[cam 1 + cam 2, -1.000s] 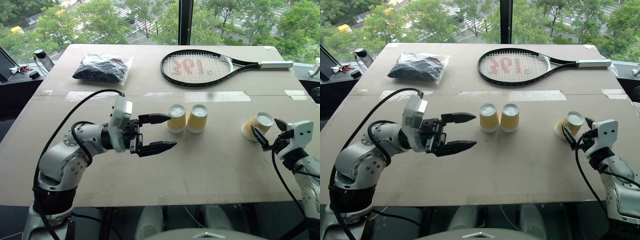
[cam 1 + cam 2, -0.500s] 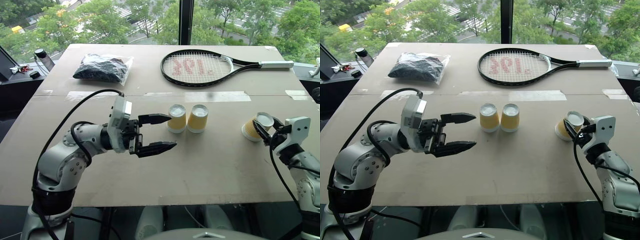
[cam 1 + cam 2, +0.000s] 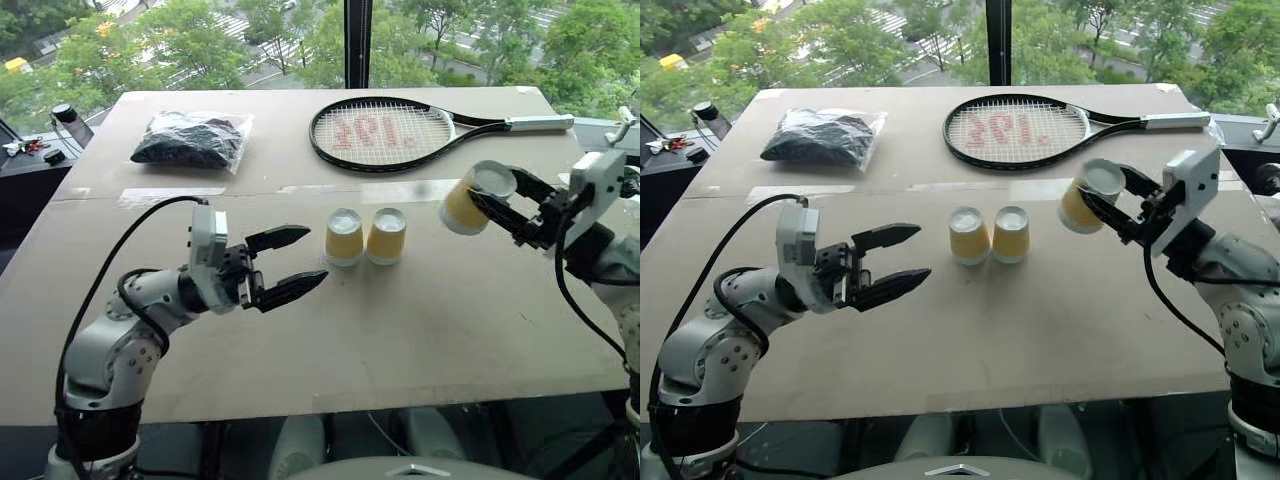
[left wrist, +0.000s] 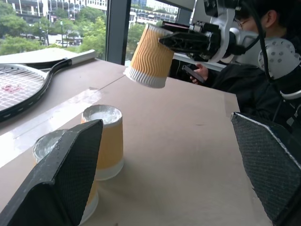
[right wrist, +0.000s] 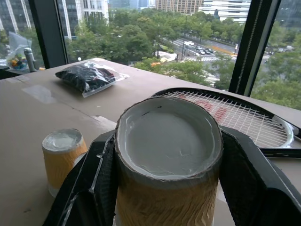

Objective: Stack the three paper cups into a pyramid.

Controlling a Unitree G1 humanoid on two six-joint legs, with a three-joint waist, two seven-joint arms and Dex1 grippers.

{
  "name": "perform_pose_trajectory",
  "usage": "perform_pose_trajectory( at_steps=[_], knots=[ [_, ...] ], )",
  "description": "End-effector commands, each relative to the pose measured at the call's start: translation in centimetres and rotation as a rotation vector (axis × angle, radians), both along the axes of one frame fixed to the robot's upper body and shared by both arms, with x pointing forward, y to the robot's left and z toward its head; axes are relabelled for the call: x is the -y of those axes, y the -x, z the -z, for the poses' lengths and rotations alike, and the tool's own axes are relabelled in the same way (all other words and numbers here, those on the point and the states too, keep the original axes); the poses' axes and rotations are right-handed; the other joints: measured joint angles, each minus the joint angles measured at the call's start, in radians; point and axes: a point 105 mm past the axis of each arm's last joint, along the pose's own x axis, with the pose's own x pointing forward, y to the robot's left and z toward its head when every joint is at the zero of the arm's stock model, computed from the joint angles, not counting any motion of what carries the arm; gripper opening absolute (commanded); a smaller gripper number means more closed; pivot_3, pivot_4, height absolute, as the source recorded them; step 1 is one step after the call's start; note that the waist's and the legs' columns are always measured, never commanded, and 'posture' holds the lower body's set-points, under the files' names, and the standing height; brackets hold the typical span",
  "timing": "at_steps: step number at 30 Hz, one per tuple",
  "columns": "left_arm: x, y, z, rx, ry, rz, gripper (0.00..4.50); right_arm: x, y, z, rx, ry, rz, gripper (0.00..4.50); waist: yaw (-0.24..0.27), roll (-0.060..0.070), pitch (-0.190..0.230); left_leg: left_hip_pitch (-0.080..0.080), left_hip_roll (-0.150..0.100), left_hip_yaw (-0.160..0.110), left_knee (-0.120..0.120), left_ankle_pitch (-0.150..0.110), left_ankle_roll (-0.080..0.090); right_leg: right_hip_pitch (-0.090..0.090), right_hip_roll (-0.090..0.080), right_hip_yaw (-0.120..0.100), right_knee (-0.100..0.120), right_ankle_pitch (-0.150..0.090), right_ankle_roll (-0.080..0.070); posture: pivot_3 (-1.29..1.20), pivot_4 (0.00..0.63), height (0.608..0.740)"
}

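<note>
The third cup, now tilted in the air above the table, will go down across the tops of the two standing cups (image 3: 369,219) (image 5: 79,148), set there by my right gripper.
Two yellow-orange paper cups (image 3: 345,237) (image 3: 387,236) stand upside down, side by side and touching, at the table's middle. The third cup (image 3: 458,210) hangs tilted in the air to their right, above the table, with my right gripper (image 3: 492,198) shut on it near its white base. The right wrist view shows that cup (image 5: 167,155) held between both fingers. My left gripper (image 3: 298,263) is open, level, just left of the standing pair and apart from it; in its wrist view, its left finger partly hides the two cups (image 4: 106,141), with bare table between the fingers.
A tennis racket (image 3: 390,133) lies at the back of the table and a black bag in clear plastic (image 3: 188,139) at the back left. Tape strips cross the table's middle seam. A person (image 4: 263,42) sits beyond the right side.
My right gripper closed on the cup that stood upside down at the right and lifted it up and leftward, toward the pair. The left gripper drifted slightly left, still open.
</note>
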Motion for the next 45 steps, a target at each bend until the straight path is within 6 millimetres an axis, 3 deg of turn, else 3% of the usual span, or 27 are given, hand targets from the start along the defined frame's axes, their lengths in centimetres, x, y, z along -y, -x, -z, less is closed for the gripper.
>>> perform_pose_trajectory(
  at_steps=[1, 7, 15, 25, 34, 41, 45],
  knots=[
    [-1.7, 0.8, -1.1, 0.051, 0.035, -0.047, 4.50, -2.5, 0.2, -1.5, -0.003, 0.048, -0.114, 2.20, 0.008, -0.003, 0.000, 0.000, 0.000, -0.001, 0.000, 0.000, 0.000, 0.000, 0.000, -0.001, 0.000, 0.000, 0.000, 0.00, 0.150, 0.740],
    [-4.4, 1.9, -0.7, 0.050, 0.059, -0.181, 4.50, -6.6, -2.2, -1.7, -0.058, 0.079, -0.195, 2.20, 0.014, -0.006, 0.003, -0.004, -0.002, -0.002, -0.001, 0.000, 0.000, -0.001, -0.005, -0.001, -0.002, 0.000, 0.000, 0.00, 0.150, 0.740],
    [-4.8, 3.2, -0.2, 0.040, 0.062, -0.246, 4.50, -8.7, -3.6, -0.6, -0.091, 0.104, -0.247, 2.20, 0.012, -0.007, 0.004, -0.005, -0.002, -0.003, -0.001, 0.000, 0.000, -0.001, -0.005, -0.003, -0.002, 0.000, 0.000, 0.00, 0.150, 0.740],
    [-5.0, 4.3, 0.0, 0.034, 0.073, -0.288, 4.50, -9.4, -3.8, 0.8, -0.120, 0.130, -0.284, 2.20, 0.009, -0.007, 0.004, -0.004, -0.001, -0.002, -0.002, 0.000, 0.000, -0.001, -0.005, -0.003, -0.002, 0.000, 0.000, 0.00, 0.150, 0.740],
    [-5.6, 5.0, -1.9, 0.089, 0.138, -0.253, 4.50, -9.6, -3.8, 1.3, -0.109, 0.169, -0.285, 2.20, 0.009, -0.006, 0.004, -0.003, -0.001, -0.002, -0.002, 0.000, 0.000, -0.001, -0.005, -0.003, -0.002, 0.000, 0.000, 0.00, 0.150, 0.740],
    [-5.8, 5.0, -2.3, 0.084, 0.139, -0.222, 4.50, -9.7, -3.9, 1.7, -0.113, 0.177, -0.282, 2.20, 0.008, -0.006, 0.004, -0.003, -0.001, -0.002, -0.003, 0.000, 0.000, -0.001, -0.005, -0.004, -0.002, 0.000, 0.000, 0.00, 0.150, 0.740],
    [-6.0, 4.9, -2.4, 0.087, 0.141, -0.217, 4.50, -9.5, -4.2, 1.8, -0.091, 0.191, -0.261, 4.01, 0.008, -0.006, 0.004, -0.003, -0.001, -0.001, -0.003, 0.000, 0.000, -0.001, -0.005, -0.004, -0.002, 0.000, 0.000, 0.00, 0.150, 0.740]
  ],
)
